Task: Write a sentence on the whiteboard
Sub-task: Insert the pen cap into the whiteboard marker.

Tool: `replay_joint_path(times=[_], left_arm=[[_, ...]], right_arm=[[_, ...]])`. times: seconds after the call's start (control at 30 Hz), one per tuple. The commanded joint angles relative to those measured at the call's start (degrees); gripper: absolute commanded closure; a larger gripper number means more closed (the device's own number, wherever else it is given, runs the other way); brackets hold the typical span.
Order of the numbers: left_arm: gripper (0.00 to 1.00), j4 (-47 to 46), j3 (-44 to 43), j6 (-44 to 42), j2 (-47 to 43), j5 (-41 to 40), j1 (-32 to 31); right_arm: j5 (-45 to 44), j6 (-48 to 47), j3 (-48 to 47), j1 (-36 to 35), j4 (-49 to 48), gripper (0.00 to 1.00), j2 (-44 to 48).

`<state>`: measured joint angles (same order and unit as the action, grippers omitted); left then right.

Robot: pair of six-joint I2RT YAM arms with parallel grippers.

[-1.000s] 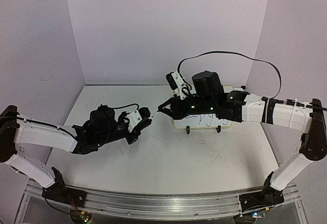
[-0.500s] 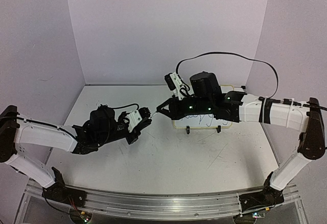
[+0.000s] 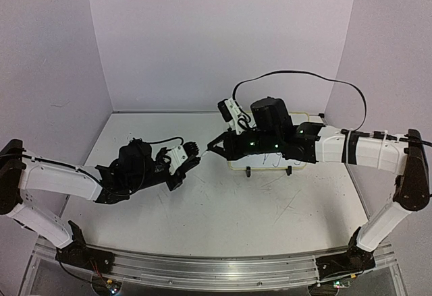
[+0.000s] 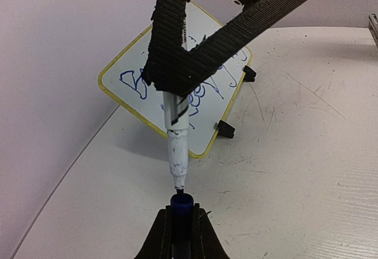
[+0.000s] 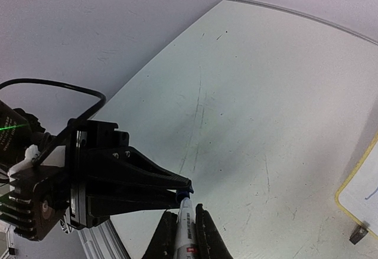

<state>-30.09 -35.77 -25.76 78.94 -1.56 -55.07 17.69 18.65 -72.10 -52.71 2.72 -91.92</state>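
Observation:
My left gripper has the marker's blue cap between its fingers. Once the marker is pushed into the cap, my left gripper will let go of the capped marker on the tabletop (image 3: 167, 195) between its fingers and the aluminium rail.
The whiteboard (image 3: 283, 162) stands tilted on two black clip feet at mid-right, with blue scribbles on it; it also shows in the left wrist view (image 4: 209, 97). My right gripper (image 3: 216, 145) is shut on a white marker (image 4: 177, 147), its tip pointing at the left gripper. My left gripper (image 3: 196, 153) is shut on the blue cap (image 4: 181, 203). The marker tip sits right at the cap's mouth. In the right wrist view the marker (image 5: 185, 229) lies between the jaws, its tip at the cap (image 5: 183, 194).
The scratched white tabletop (image 3: 223, 208) spans the view, walled by pale panels at back and sides. The right arm's black cable (image 3: 304, 73) arcs above the board. An aluminium rail (image 3: 202, 269) runs along the near edge.
My right gripper has shifted slightly left with the marker, bringing its tip closer to the cap. The left arm has barely moved.

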Motion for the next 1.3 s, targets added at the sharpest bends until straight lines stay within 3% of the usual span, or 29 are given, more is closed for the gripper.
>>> replay_joint_path(times=[0.0,0.47,1.03,1.27], left_arm=[[1.0,-2.5,-0.5,-0.8,-1.1,0.7,0.0],[1.0,-2.4,-0.7,-0.2,-0.8,-0.2,0.0],[1.0,-2.7,-0.8,1.2,-4.3,-2.6,-1.1],[1.0,-3.0,0.8,2.7,-6.9,-3.8,-1.6]], right_arm=[[0.9,0.6,-1.2,-0.5,-2.2,1.0,-1.4],[1.6,0.1,-4.6,-2.2,-1.6,1.0,-7.7],[8.4,8.1,-10.0,-6.8,-4.5,1.0,-25.1],[5.4,9.2,-9.7,-7.2,-4.4,1.0,-24.9]])
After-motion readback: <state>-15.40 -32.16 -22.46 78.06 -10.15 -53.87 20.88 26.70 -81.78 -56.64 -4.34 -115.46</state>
